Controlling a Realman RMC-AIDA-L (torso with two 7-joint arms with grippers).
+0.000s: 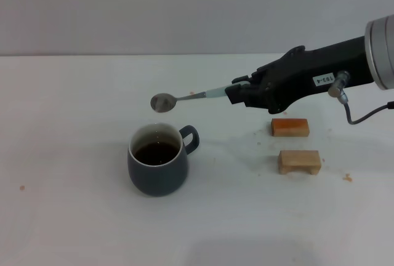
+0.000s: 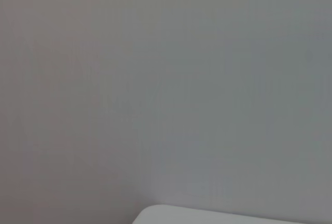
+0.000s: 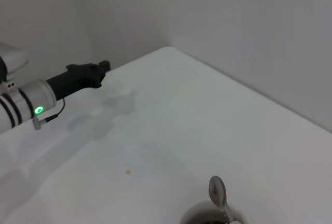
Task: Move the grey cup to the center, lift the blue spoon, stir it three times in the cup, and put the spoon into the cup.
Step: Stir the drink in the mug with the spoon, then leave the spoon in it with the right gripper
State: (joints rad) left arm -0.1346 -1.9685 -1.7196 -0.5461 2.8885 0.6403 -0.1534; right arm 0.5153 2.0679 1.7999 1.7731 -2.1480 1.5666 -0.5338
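The robot's right gripper will put the blue spoon, now hanging just above the cup's far rim, down inside the grey cup (image 1: 174, 147), against the cup's rim by the cup's handle.
The grey cup (image 1: 159, 158) stands upright near the middle of the white table (image 1: 74, 112), handle toward the right, with dark liquid inside. The blue spoon (image 1: 184, 98) hangs nearly level in the air, its metal bowl just above the cup's far rim. My right gripper (image 1: 237, 91) reaches in from the right and is shut on the spoon's pale blue handle. In the right wrist view the spoon (image 3: 217, 190) bowl hovers over the cup (image 3: 205, 218) rim. My left gripper (image 3: 89, 74) is parked far off, over the table near its edge.
Two small wooden blocks lie right of the cup: an orange one (image 1: 289, 127) and a pale one (image 1: 300, 161) nearer the front. Small crumbs dot the table. The left wrist view shows only a wall and a table corner (image 2: 207, 216).
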